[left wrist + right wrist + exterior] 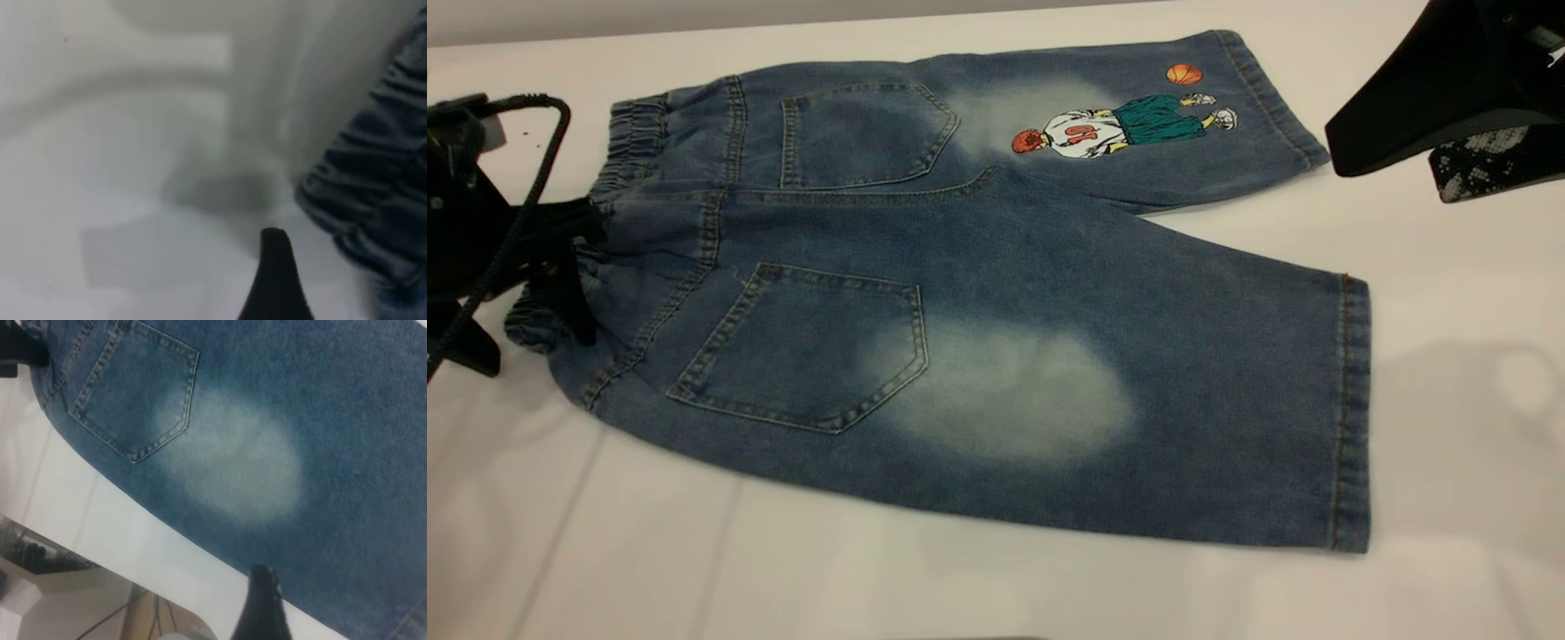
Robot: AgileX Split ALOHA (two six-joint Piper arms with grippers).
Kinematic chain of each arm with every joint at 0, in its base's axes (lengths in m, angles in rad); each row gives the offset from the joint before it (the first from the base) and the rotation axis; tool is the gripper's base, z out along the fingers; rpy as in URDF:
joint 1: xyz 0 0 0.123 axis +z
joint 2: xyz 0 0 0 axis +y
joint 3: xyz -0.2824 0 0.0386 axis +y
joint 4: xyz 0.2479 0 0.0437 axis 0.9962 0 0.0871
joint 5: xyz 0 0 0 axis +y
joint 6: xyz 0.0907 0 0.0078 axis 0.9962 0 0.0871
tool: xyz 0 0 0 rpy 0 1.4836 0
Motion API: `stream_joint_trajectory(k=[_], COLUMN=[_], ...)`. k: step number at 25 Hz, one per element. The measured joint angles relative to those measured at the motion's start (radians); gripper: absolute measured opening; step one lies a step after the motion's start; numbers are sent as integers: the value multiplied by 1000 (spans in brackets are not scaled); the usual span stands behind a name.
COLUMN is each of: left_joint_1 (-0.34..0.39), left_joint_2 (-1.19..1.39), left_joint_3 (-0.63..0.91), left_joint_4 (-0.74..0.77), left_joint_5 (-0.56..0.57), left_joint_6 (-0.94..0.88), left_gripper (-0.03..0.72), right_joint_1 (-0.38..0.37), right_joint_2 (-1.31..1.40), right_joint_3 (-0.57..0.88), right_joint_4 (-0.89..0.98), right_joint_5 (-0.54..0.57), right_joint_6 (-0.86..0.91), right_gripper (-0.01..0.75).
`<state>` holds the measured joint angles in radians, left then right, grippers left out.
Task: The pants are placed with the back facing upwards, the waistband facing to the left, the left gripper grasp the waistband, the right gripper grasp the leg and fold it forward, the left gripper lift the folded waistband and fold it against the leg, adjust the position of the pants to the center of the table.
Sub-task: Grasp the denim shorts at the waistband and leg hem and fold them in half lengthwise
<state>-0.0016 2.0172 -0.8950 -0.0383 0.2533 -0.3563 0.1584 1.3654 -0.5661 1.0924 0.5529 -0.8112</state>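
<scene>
I need to next close my right gripper on the pants, at the near corner of the plain leg's hem (1336,537).
The pants (978,249) lie flat on the table (1449,373), back pockets up, with the ruffled waistband (627,142) at the left. The plain leg (1049,391) with its big faded patch lies nearest; the printed leg lies behind it. My left gripper (569,267) sits low at the near end of the waistband, open. In the left wrist view one black finger (275,280) stands over bare table, a gap away from the waistband (373,187). My right gripper (1392,169) hovers open at the far right, past the printed leg's hem. One of its fingers (263,607) shows above the plain leg (233,453).
Bare white tabletop surrounds the pants on the near and right sides. The right wrist view shows the table's edge (133,540), with cables and pale equipment (67,600) on the floor beyond it. A black cable (534,178) loops off the left gripper.
</scene>
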Motion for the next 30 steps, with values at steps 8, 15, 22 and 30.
stream_joint_trajectory(k=[8,15,22,30], left_joint_1=[-3,-3,-5,-16], left_joint_2=[15,44,46,-11], left_joint_3=[-2,-10,-12,-12], left_joint_4=[0,-7,-10,-5], left_joint_5=[-47,-85,-126,-47], left_joint_6=[22,21,5,80], left_gripper=[484,481,214,92], right_joint_1=[0,0,1,18], right_joint_2=[0,0,13,192], right_joint_3=[0,0,0,-3], right_joint_4=[0,0,1,3], right_joint_5=[-16,-22,-15,61], right_joint_6=[0,3,15,49], right_gripper=[478,478,478,478])
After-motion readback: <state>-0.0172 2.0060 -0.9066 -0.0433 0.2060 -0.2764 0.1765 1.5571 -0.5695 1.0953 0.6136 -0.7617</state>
